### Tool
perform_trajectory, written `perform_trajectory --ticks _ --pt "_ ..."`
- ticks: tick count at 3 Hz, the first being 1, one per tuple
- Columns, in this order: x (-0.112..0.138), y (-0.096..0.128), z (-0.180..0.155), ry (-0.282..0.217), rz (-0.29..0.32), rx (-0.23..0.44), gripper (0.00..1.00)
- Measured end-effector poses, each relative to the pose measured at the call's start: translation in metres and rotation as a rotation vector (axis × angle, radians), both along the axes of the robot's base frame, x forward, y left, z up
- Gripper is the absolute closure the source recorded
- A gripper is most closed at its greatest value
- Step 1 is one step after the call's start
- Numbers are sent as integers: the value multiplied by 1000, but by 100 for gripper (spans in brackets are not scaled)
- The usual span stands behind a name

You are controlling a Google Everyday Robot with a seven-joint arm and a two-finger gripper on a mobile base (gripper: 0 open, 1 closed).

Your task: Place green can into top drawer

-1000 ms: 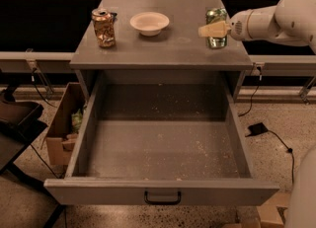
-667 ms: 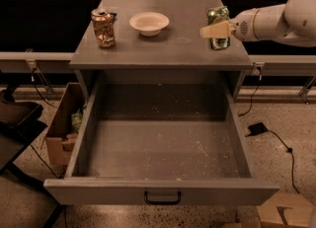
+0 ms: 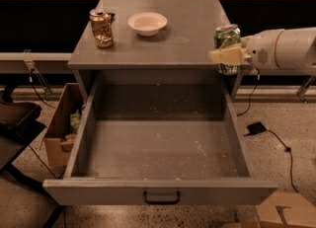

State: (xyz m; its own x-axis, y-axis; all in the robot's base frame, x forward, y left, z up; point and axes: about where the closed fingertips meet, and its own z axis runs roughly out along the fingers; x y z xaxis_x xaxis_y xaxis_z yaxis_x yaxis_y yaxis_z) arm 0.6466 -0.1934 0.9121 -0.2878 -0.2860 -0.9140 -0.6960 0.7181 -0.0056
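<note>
Next, I let go of the green can upright on the middle of the top drawer's bottom (image 3: 151, 126), behind the dark handle.
The green can (image 3: 226, 37) is green-and-white with a silver top. My gripper (image 3: 226, 56) is shut on the green can and holds it upright in the air at the right front corner of the cabinet top (image 3: 163, 44), above the back right edge of the top drawer. My white arm reaches in from the right. The top drawer (image 3: 160, 148) is pulled wide open below, grey with a speckled floor and nothing inside. Its dark handle (image 3: 161, 198) is on the front panel.
An orange-gold can (image 3: 101, 28) stands at the left of the cabinet top and a white bowl (image 3: 147, 23) sits in the middle back. A cardboard box (image 3: 64, 126) stands left of the drawer. A black cable and plug (image 3: 256, 128) lie on the floor to the right.
My gripper has carried the green can off the cabinet top, forward and to the right, to the front right corner. The orange-gold can and bowl have not moved.
</note>
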Motion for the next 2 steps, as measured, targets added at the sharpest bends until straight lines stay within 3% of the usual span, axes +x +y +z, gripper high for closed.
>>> perform_trajectory --ticks 1,2 --pt "-38 22 -46 -25 98 30 100" --pt "-34 68 -117 -116 254 71 100"
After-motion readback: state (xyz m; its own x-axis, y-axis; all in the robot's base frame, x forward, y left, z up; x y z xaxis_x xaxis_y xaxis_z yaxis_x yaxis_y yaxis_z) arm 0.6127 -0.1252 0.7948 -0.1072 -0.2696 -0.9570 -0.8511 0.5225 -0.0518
